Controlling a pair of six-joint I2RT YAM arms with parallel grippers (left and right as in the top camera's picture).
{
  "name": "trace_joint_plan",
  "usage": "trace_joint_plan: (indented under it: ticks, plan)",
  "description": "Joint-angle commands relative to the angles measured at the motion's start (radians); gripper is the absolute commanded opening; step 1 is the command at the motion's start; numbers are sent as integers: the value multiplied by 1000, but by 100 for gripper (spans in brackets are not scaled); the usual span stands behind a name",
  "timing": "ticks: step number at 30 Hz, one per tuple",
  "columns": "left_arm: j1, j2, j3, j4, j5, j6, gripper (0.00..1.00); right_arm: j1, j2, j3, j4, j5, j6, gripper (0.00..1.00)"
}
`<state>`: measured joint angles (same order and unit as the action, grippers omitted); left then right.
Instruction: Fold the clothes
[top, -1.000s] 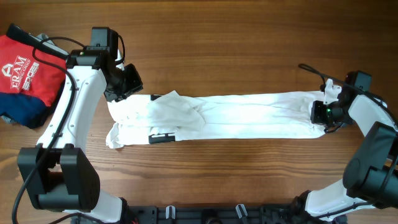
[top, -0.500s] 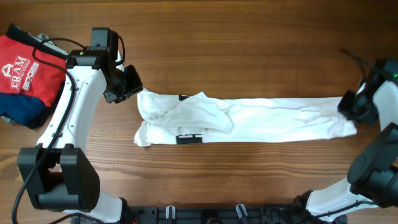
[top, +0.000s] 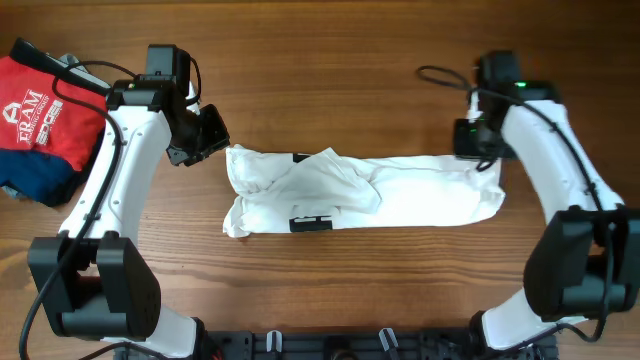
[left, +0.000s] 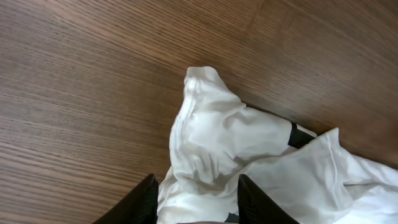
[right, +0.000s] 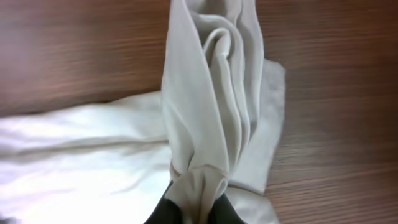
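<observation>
I need to release the bunched end, now hanging over the rest of the fabric, with my right gripper on the flat white fabric (top: 391, 187) beside the shirt's rumpled middle folds.
The clothes (top: 400, 195), a white shirt with a small black label patch (top: 310, 222), lie as a long rumpled band across the table's middle. My right gripper (top: 483, 158) is shut on the band's right end, which hangs bunched from its jaws (right: 194, 193) over the rest of the white fabric (right: 205, 93). My left gripper (top: 213, 140) hovers open at the band's left end. In the left wrist view its two dark fingers (left: 146, 199) stand apart over the crumpled hem (left: 211, 137), gripping nothing.
A red folded garment with a white logo (top: 45, 110) lies on a navy one (top: 40, 185) at the far left edge. A thin black cable (top: 440, 72) loops behind the right arm. Bare wood surrounds the band.
My right gripper has swung from the far right edge inward and to the back, carrying the shirt's right end. The band has slid right, off the left gripper, and shortened. The left arm stayed put.
</observation>
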<state>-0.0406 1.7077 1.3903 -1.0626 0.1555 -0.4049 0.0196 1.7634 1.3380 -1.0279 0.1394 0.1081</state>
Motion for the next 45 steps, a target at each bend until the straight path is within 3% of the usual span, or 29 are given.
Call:
trace_joint_plan:
  ticks: [1,13,22,24,28,29,36,41,45]
  plan:
    - [-3,-8,3,0,11,9,41,101,-22,-14,-10,16,4,7]
    - [-3,-8,3,0,11,9,42,266,0,-117,18,-57,34,8]
    - [-3,-8,3,0,11,9,42,297,0,-123,60,-167,86,9]
    - [-3,-8,3,0,11,9,42,297,0,-123,63,-204,86,15]
    - [-3,-8,3,0,11,9,42,297,0,-123,83,-360,71,43]
    - [-3,-8,3,0,11,9,42,297,0,-123,86,-372,71,47]
    - [-3,-8,3,0,8,9,42,297,0,-122,96,-363,76,41]
    - [-3,-8,3,-1,8,9,43,296,0,-122,90,-247,127,38]
    - [-3,-8,3,-16,0,40,52,294,-7,-109,72,-153,184,36]
